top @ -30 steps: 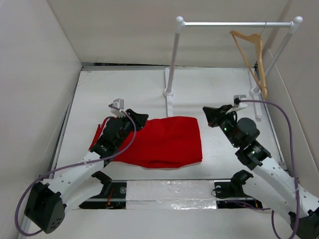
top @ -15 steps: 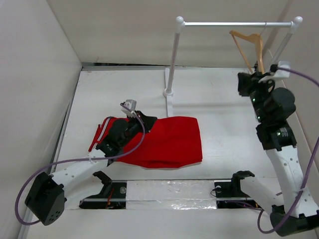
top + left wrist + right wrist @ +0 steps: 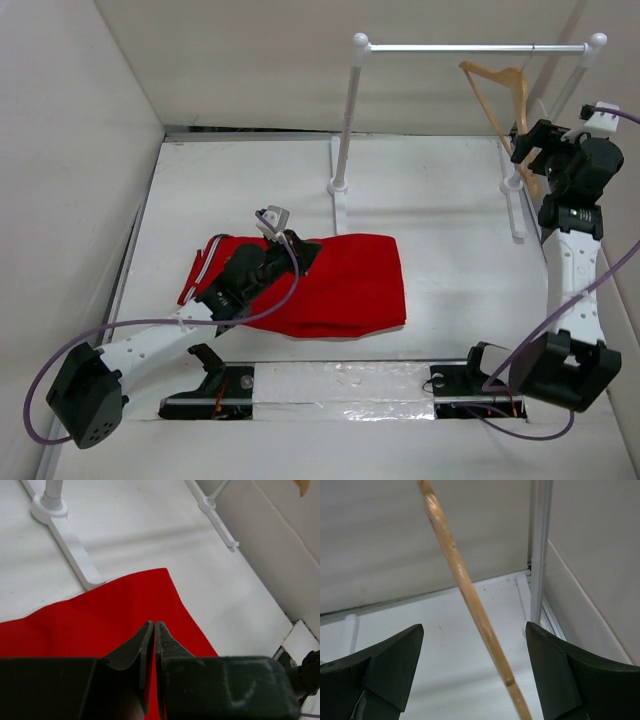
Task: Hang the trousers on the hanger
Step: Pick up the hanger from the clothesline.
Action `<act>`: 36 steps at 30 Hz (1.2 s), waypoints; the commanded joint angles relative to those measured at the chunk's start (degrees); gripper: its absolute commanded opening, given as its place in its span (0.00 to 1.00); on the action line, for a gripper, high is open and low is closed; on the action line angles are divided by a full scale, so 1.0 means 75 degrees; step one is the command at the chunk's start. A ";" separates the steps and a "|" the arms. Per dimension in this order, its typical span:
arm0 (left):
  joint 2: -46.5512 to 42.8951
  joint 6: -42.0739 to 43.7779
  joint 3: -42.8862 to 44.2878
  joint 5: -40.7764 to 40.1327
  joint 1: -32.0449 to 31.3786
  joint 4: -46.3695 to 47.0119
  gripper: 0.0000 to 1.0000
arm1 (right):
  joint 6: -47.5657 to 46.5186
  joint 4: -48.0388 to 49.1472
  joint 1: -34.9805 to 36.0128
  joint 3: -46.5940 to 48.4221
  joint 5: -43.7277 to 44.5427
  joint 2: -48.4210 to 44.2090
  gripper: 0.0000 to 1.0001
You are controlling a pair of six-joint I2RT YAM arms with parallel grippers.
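Observation:
The robot's right gripper needs to close near the near end (image 3: 519, 160) (image 3: 484, 630) of the tan wooden hanger, well below the hook, to lift the hanger off the rail.
The red trousers (image 3: 340, 285) lie flat on the table, their striped waistband (image 3: 200, 270) at the left end. My left gripper (image 3: 300, 252) is held well above their upper middle. In the left wrist view it (image 3: 153, 623) is shut, tips in the air above the flat red cloth (image 3: 100, 615). A sliver of red shows between the fingers, but no cloth is pinched. The tan wooden hanger (image 3: 497, 95) hangs at the right end of the rail. My right gripper (image 3: 528, 145) is raised beside it, open, and one wooden hanger arm (image 3: 455, 560) runs between the fingers (image 3: 474, 626) untouched.
The white-and-silver clothes rail (image 3: 470, 47) stands at the back on two posts, the left post (image 3: 345, 120) with a flat foot (image 3: 70, 545) just beyond the trousers. White walls (image 3: 80, 150) close in the table on the left, back and right.
My right arm rose from the table's right middle to the hanger at the back right and opened. My left gripper slid a little to the right over the trousers and shut.

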 commanded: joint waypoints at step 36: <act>-0.0093 0.0165 0.0407 -0.0525 -0.0038 -0.0052 0.21 | -0.0126 0.1007 0.0419 0.0460 -0.0987 -0.0079 0.00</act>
